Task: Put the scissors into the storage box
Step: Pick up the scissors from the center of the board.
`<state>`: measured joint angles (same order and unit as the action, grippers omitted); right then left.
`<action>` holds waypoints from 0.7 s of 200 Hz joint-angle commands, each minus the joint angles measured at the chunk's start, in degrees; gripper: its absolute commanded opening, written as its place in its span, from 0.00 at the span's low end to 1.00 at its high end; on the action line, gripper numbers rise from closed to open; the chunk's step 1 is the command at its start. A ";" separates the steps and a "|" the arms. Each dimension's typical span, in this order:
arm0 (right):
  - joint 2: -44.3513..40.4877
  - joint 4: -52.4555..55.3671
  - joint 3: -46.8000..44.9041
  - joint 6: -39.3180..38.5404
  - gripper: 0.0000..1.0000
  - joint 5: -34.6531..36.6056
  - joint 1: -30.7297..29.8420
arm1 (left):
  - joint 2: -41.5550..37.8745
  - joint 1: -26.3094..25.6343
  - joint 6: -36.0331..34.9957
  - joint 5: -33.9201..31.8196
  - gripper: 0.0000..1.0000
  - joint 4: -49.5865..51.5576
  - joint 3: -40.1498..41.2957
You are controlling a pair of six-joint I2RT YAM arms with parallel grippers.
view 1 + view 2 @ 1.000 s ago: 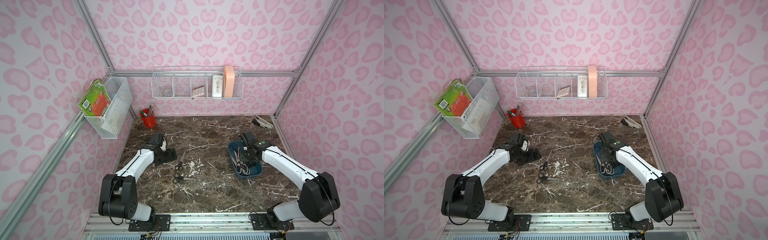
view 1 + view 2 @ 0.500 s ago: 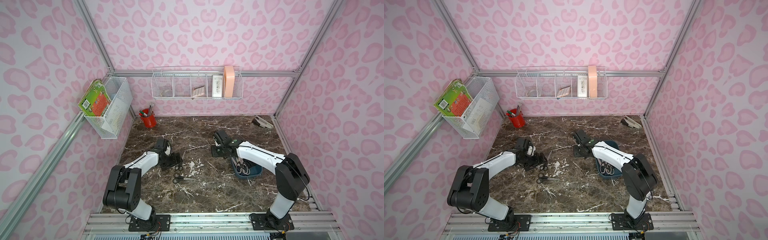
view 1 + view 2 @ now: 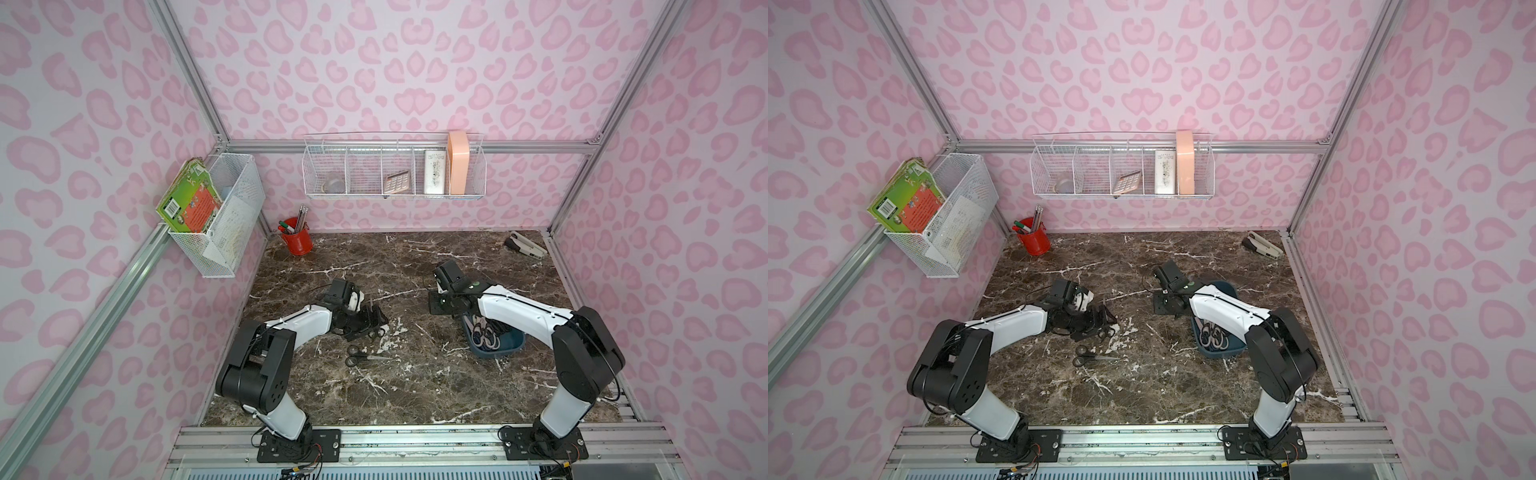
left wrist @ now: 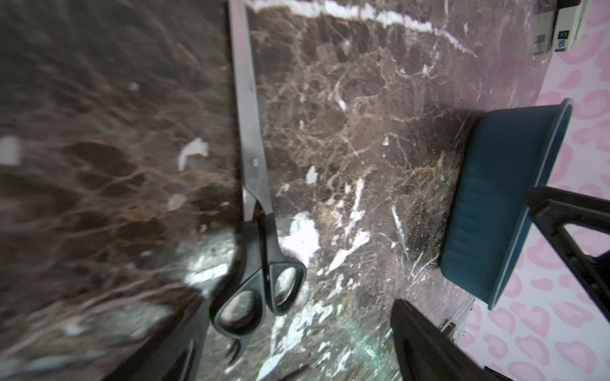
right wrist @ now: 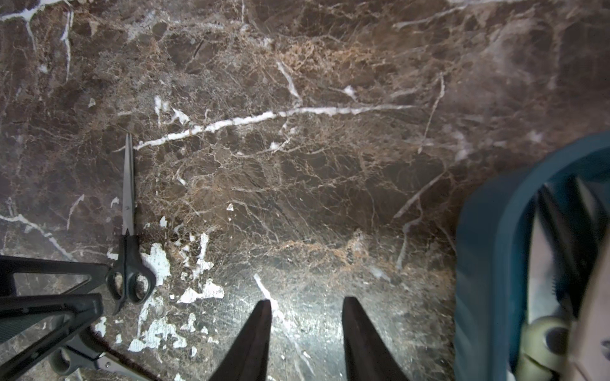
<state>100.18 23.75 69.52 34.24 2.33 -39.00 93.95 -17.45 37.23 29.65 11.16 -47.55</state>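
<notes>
The black-handled scissors lie at my left gripper's fingers, and next my right gripper should close on their handle loops (image 3: 380, 331) (image 5: 127, 273).
A black-handled pair of scissors (image 4: 255, 204) lies flat on the marble, and my left gripper (image 4: 297, 333) stands open low over it, the handle loops (image 3: 376, 332) between its fingers and close to one finger (image 4: 171, 343). A second black pair (image 3: 362, 360) lies just in front of it. The teal storage box (image 3: 505, 347) sits at the right, partly under my right forearm, with several scissors (image 3: 484, 332) inside. My right gripper (image 3: 436, 306) hangs open and empty over bare table left of the box (image 5: 488, 264); in its wrist view both fingertips (image 5: 264, 306) frame only marble.
A grey-white stapler (image 3: 525, 245) lies at the back right corner and a red pen cup (image 3: 296, 241) at the back left. White wire baskets hang on the back wall (image 3: 395, 174) and the left wall (image 3: 224, 216). The table's front edge holds nothing.
My right gripper has swung left from above the storage box to over the bare table. My left gripper has moved right and down onto the farther black-handled scissors.
</notes>
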 commanded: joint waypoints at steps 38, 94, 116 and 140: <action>5.37 2.89 3.88 -1.64 0.38 -2.64 -2.39 | -2.60 -0.40 2.59 -3.96 0.92 6.91 -5.10; 14.68 8.86 17.69 -2.59 0.39 -3.41 -10.10 | -9.24 9.71 -2.91 -11.42 0.94 15.80 -7.56; 18.76 12.46 23.83 -2.73 0.40 -2.69 -13.30 | -10.32 13.60 -5.51 -13.05 0.93 18.09 -7.99; 23.18 15.28 28.84 -1.85 0.43 -3.77 -16.05 | -11.35 17.24 -6.23 -12.62 0.93 18.44 -7.45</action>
<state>120.40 33.80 94.65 32.08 -0.75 -53.04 83.55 -2.79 33.80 18.13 26.83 -55.05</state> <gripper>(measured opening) 0.415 0.934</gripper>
